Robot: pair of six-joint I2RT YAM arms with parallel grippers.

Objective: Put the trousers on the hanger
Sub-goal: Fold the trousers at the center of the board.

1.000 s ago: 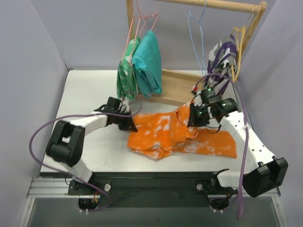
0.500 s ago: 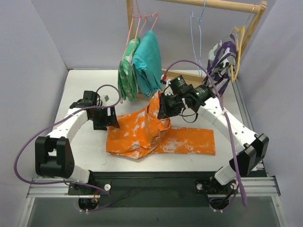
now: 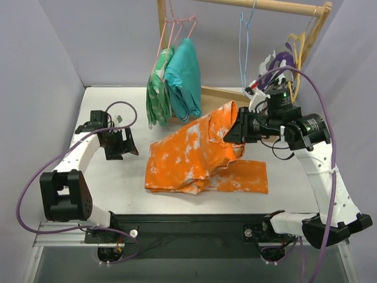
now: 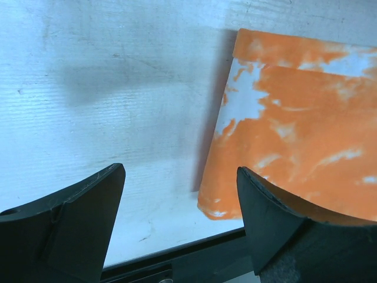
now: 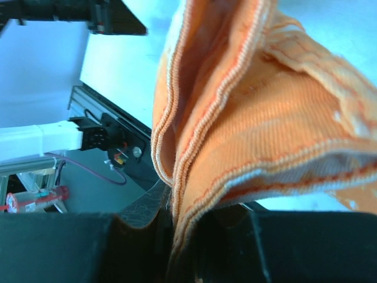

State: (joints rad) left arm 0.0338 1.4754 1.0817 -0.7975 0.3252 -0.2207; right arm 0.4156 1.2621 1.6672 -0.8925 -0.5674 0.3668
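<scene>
The robot's left gripper should close on the middle of the orange trousers' loose end (image 3: 148, 167) (image 4: 221, 134), opposite the lifted edge that the right gripper holds.
The orange trousers (image 3: 194, 156) with white splotches lie across the table, one edge lifted at the right. My right gripper (image 3: 232, 131) is shut on that lifted edge, and the wrist view shows folded orange hems (image 5: 247, 118) pinched between its jaws. The light-blue hanger (image 3: 244, 41) hangs by its long hook from the wooden rail, above and behind the right gripper. My left gripper (image 3: 123, 147) stands open over bare table left of the trousers, holding nothing. In its wrist view the trousers (image 4: 294, 124) lie beyond its right finger (image 4: 277, 218).
A wooden rack (image 3: 283, 7) spans the back. Teal and green garments (image 3: 177, 79) hang from pink hangers (image 3: 177, 26) at its left. A purple-and-white garment (image 3: 274, 68) on a yellow hanger (image 3: 296, 47) hangs at its right. A wooden base board (image 3: 221, 94) lies behind the trousers.
My left gripper has opened, let go of the trousers and drawn back left. The right gripper has carried its edge of the trousers left, then back right and up toward the light-blue hanger.
</scene>
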